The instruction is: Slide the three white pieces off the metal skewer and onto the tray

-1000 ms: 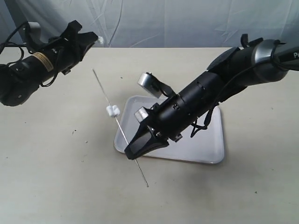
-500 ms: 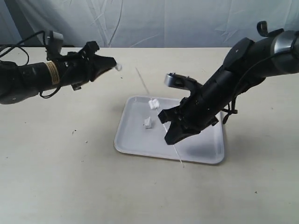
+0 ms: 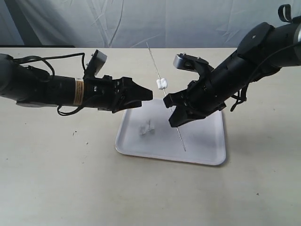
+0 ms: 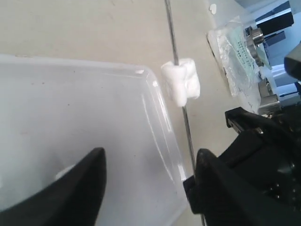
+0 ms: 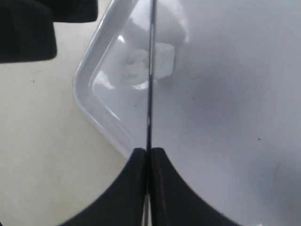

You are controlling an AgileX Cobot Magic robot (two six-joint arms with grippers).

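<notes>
My left gripper is hovering below the white piece on the skewer, so it should move up, close around that piece and pull it toward the skewer's upper tip (image 3: pixel 147 44).
My right gripper (image 3: pixel 172 116) (image 5: pixel 149 153) is shut on the metal skewer (image 3: pixel 155 63) (image 5: pixel 150 70) and holds it tilted above the tray (image 3: pixel 202 141) (image 5: pixel 225 94). One white piece (image 3: pixel 161 84) (image 4: pixel 181 86) is threaded on the skewer (image 4: pixel 170 28), high above the tray's far edge. Two more white pieces (image 3: pixel 146 128) (image 5: pixel 141 63) lie together on the tray's left part. My left gripper (image 3: pixel 143 96) (image 4: pixel 148 160) is open and holds nothing. It hovers over the tray (image 4: pixel 70 103), just left of the skewer and below the threaded piece.
The tray lies on a beige tabletop (image 3: pixel 70 179), with a pale cloth backdrop (image 3: pixel 164 21) behind. In the left wrist view a clear plastic bag (image 4: pixel 235 56) and metal parts lie beyond the table's edge. The two arms nearly meet over the tray.
My left gripper has swung right to the skewer, and the white piece at its tip is gone. A second piece now lies on the tray. My right gripper has moved the skewer.
</notes>
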